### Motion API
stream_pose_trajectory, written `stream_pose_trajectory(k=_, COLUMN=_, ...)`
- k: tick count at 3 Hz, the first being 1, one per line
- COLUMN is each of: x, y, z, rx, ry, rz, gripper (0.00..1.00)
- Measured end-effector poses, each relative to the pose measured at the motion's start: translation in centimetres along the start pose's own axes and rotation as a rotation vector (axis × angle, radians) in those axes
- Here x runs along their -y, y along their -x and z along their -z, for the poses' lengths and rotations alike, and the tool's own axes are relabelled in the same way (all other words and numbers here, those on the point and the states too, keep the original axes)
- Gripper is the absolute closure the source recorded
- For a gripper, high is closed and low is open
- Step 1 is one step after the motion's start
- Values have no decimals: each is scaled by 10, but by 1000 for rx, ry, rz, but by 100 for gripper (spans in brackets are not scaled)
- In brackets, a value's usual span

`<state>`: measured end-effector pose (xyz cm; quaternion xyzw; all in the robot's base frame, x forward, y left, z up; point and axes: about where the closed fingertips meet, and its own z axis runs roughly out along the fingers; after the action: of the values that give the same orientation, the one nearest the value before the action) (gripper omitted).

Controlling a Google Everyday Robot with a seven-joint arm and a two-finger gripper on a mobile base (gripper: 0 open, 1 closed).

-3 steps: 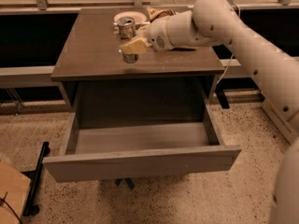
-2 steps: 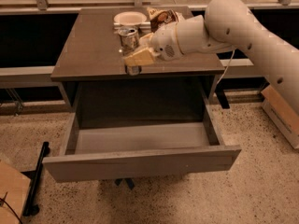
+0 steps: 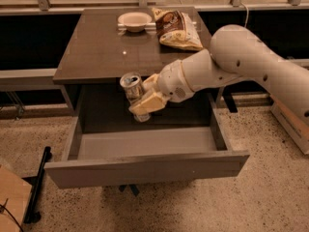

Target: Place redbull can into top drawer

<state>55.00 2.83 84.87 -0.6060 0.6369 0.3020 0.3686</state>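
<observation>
Next, I release the redbull can on the drawer's grey bottom (image 3: 147, 146), mid-width, just behind the front panel.
The redbull can (image 3: 132, 87) is a slim metallic can with a silver top and pull tab. My gripper (image 3: 144, 99) is shut on the redbull can and holds it tilted, in the air over the back part of the open top drawer (image 3: 145, 166). The drawer is pulled far out from under the table, and its pale grey inside shows with nothing in it. The can's lower end is partly hidden by my cream-coloured fingers (image 3: 147, 104).
On the brown table (image 3: 96, 52) stand a pale bowl (image 3: 134, 21) at the back and a crinkled snack bag (image 3: 176, 29) to its right. My white arm (image 3: 251, 62) reaches in from the right. A cardboard box (image 3: 9, 202) and a black stand (image 3: 36, 187) sit at lower left.
My gripper has carried the can off the table's front edge and down toward the open drawer. The view has not shifted, so the table and drawer sit in the same place.
</observation>
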Motion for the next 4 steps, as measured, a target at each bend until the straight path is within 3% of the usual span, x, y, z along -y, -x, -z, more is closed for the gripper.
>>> stream_pose_trajectory(k=1, x=-12, y=-39, z=-18, rx=-29, ry=-14, rz=-2, gripper=100)
stream_pose_trajectory(k=3, x=-7, y=-59, z=-36, rx=13, ry=9, rz=-39, gripper=100)
stream_pose_trajectory(k=4, x=-3, y=-93, z=-54, rx=25, ry=3, rz=-71, gripper=100)
